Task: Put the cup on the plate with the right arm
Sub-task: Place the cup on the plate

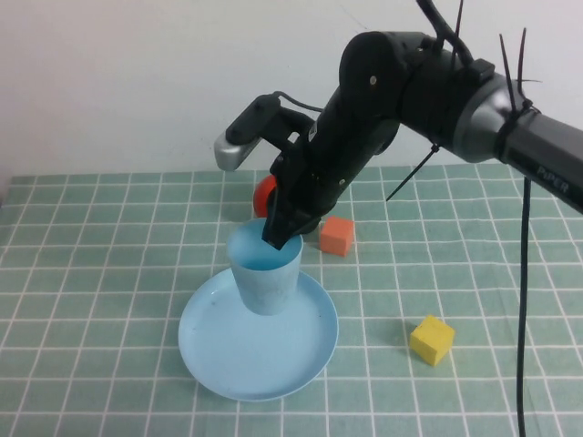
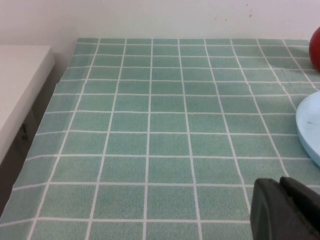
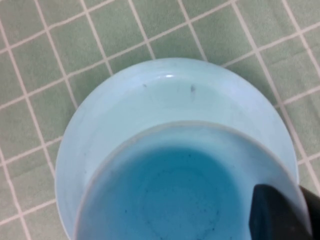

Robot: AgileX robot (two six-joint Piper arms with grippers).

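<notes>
Next, my right gripper sets the light blue cup down just behind the middle of the light blue plate (image 1: 260, 319) (image 3: 190, 186).
The light blue cup (image 1: 264, 278) stands upright over the back half of the light blue plate (image 1: 228, 350). I cannot tell whether its base touches the plate. My right gripper (image 1: 282, 238) is shut on the cup's far right rim, with one finger inside and one outside. In the right wrist view the cup (image 3: 170, 200) fills the lower part, with the plate (image 3: 125, 100) under it and my right gripper (image 3: 299, 212) astride the rim. My left gripper (image 2: 281, 187) is shut and empty, out of the high view, nearer the front than the plate (image 2: 310, 125).
A red apple (image 1: 264, 193) sits behind the cup, partly hidden by the right arm; it also shows in the left wrist view (image 2: 316, 47). An orange cube (image 1: 336, 235) lies right of the cup. A yellow cube (image 1: 431, 340) lies right of the plate. A white ledge (image 2: 20, 80) borders the table's left edge.
</notes>
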